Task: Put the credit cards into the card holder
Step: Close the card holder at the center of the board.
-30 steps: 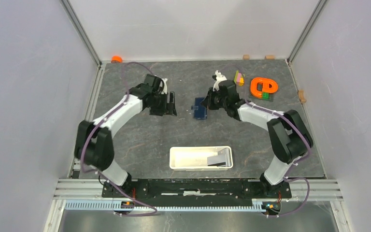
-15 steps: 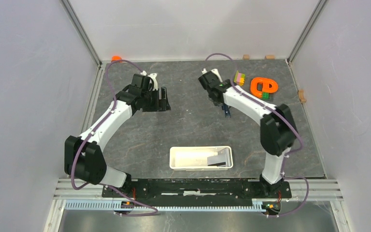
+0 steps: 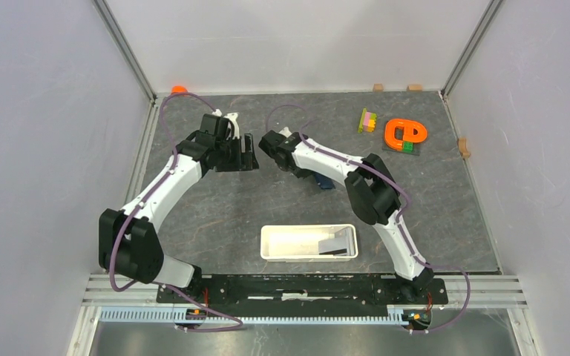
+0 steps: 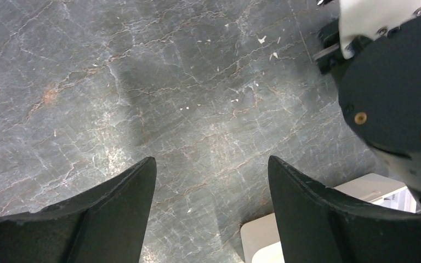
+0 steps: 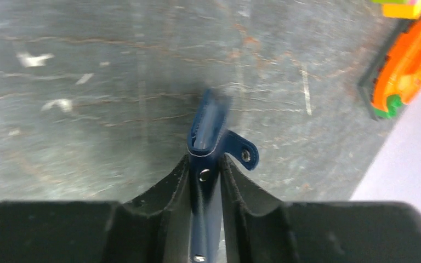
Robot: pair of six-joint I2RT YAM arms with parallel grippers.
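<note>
The card holder is pinched shut by my right gripper, so that gripper should lay the holder flat and take the snap tab [image 5: 242,149] while my left gripper keeps the holder steady.
The card holder [image 5: 205,137], a dark navy wallet with a snap tab, stands on edge between the jaws of my right gripper [image 5: 204,164], which is shut on it above the table. In the top view it shows as a blue patch [image 3: 325,182] under the right gripper [image 3: 313,176], slightly right of the table's middle. A grey credit card [image 3: 335,245] leans inside the long white tray [image 3: 308,256], beside a whitish card [image 3: 300,240]. My left gripper [image 4: 211,161] is open over bare table with nothing between its fingers, and in the top view it [image 3: 249,153] faces the right wrist closely.
An orange ring-shaped toy [image 3: 404,134] and a stack of coloured blocks [image 3: 368,119] lie at the back right. An orange cap [image 3: 179,90] sits at the back left corner. Small wooden blocks [image 3: 463,147] sit at the back edge and the right edge. The tray's corner [image 4: 263,241] shows below the left fingers.
My right arm has come down a little and swung well to the left, with the card holder still near the table's middle. The left arm has drawn back slightly and then held still.
</note>
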